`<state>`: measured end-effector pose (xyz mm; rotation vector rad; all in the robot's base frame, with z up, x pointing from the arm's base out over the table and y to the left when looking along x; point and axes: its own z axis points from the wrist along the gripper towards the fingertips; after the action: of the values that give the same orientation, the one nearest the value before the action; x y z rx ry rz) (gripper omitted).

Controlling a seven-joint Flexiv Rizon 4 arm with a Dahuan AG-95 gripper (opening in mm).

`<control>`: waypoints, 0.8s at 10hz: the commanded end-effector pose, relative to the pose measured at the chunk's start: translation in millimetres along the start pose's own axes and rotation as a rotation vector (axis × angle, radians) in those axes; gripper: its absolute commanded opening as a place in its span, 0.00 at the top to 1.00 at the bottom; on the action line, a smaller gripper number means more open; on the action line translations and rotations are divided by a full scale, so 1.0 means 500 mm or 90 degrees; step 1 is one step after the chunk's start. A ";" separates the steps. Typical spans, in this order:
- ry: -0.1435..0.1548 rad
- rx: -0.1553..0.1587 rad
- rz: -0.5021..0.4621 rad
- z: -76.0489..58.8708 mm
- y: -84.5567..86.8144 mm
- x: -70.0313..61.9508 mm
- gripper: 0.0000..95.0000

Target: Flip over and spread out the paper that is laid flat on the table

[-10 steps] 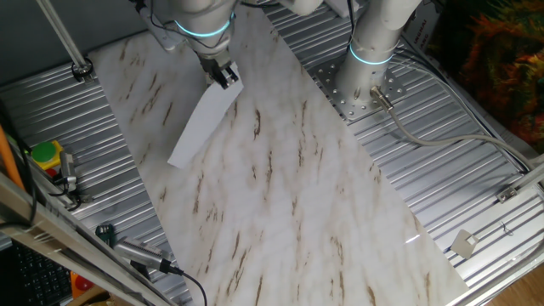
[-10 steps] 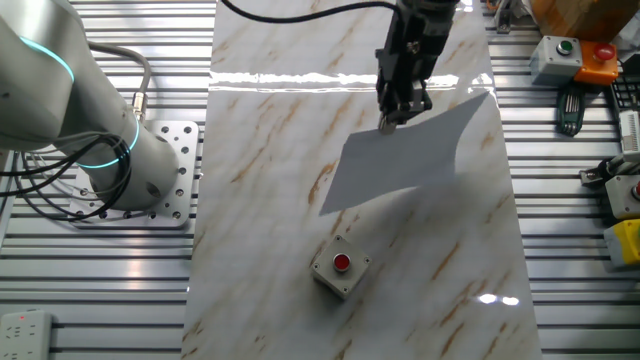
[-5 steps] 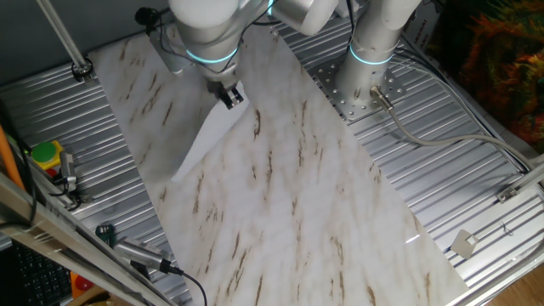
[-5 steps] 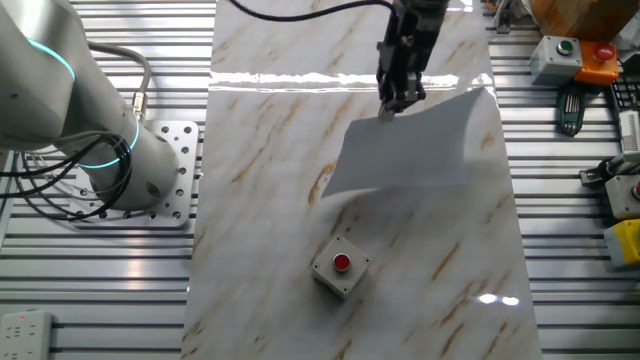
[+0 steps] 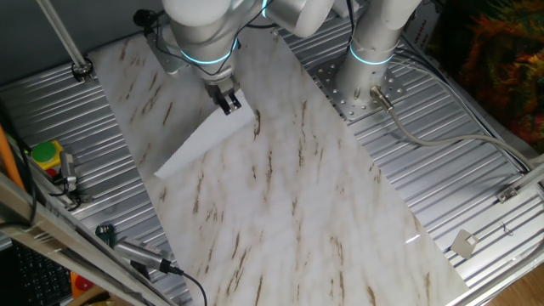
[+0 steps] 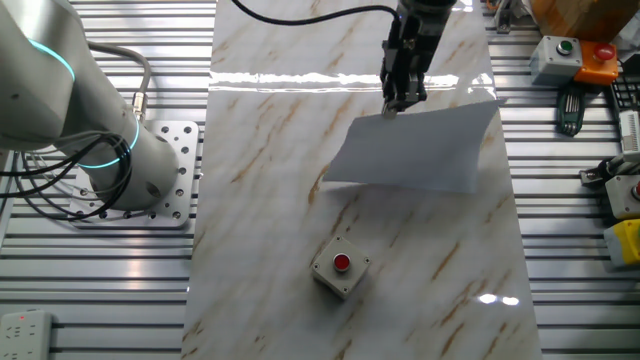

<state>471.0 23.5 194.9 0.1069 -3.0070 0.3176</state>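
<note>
Next, I open my gripper to release the white paper, now tilted above the table, flat on the marble table [image 6: 441, 214], next to the grey box.
The white paper [image 6: 415, 148] hangs tilted above the marble table [image 6: 270, 200], pinched at its upper edge. My gripper [image 6: 392, 106] is shut on that edge and holds the sheet up, with its lower edge close to the tabletop. In the one fixed view the gripper [image 5: 230, 105] sits at the top corner of the paper [image 5: 204, 139], which slopes down to the left over the table [image 5: 297, 212].
A grey box with a red button [image 6: 339, 266] stands on the table in front of the paper. The arm's base [image 5: 367, 64] is bolted beside the table. Button boxes [image 6: 568, 55] and tools lie on the ribbed metal panels at the side.
The gripper has shifted slightly and turned the held paper. The sheet has swung from a steep slant to a wider, flatter spread.
</note>
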 end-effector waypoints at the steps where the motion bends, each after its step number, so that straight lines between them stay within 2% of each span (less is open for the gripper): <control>1: -0.002 -0.008 0.009 0.012 0.015 -0.014 1.00; 4: -0.006 -0.033 0.030 0.036 0.051 -0.038 1.00; 6: -0.007 -0.038 0.038 0.050 0.073 -0.053 1.00; 8: -0.006 -0.040 0.040 0.054 0.078 -0.058 1.00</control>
<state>496.0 58.7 155.8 0.0068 -3.0258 0.2341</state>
